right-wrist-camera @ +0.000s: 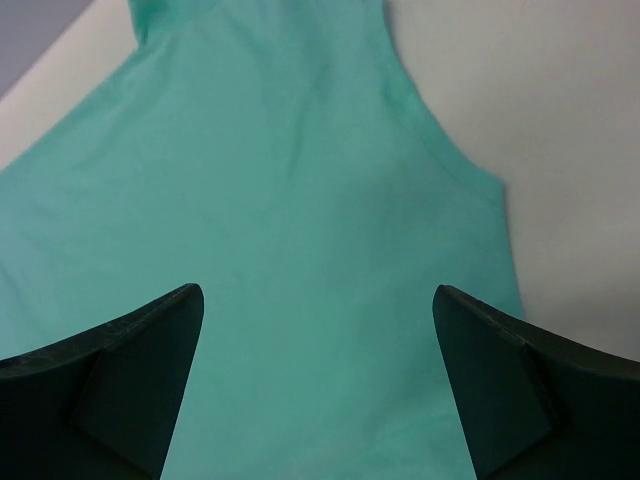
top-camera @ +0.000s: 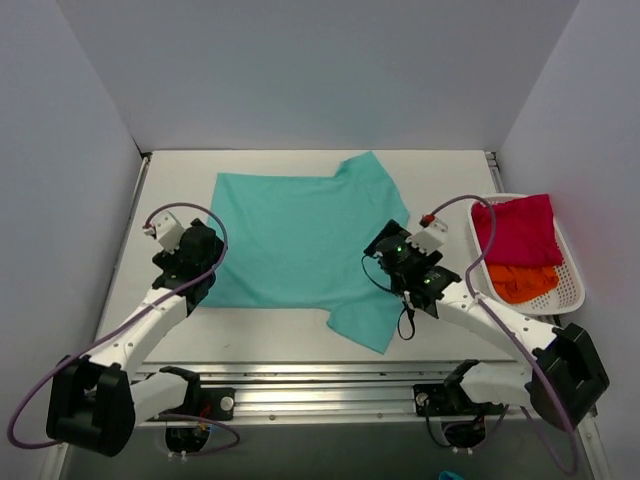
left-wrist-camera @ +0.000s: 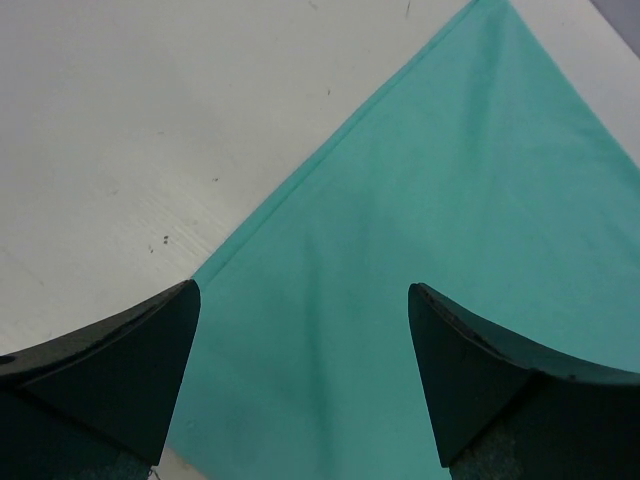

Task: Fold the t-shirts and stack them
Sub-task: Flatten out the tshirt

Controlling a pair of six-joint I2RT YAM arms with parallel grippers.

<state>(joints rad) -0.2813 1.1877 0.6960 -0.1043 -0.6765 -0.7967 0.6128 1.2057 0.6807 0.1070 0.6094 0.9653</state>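
Observation:
Next, my right gripper goes to the teal t-shirt's near-side sleeve point(top-camera: 374, 334), the one pointing toward the table's front edge, and closes there.
A teal t-shirt point(top-camera: 300, 240) lies spread flat on the white table, one sleeve pointing to the back right and one to the front right. My left gripper point(top-camera: 200, 258) hovers over its left hem, open, with teal cloth point(left-wrist-camera: 420, 200) and the hem edge between the fingers point(left-wrist-camera: 303, 287). Over the shirt's right side, near the sleeves, my right gripper point(top-camera: 393, 248) also stands open; nothing but flat teal fabric point(right-wrist-camera: 300, 180) shows under its jaws point(right-wrist-camera: 318, 289). A crimson-pink t-shirt point(top-camera: 520, 230) and an orange t-shirt point(top-camera: 525, 283) sit bunched in the basket.
A white mesh basket point(top-camera: 573, 272) stands at the table's right edge, beside the right arm. Bare white table point(top-camera: 300, 335) runs along the front of the shirt, and more shows to its left point(left-wrist-camera: 130, 130). Grey walls close in the back and sides.

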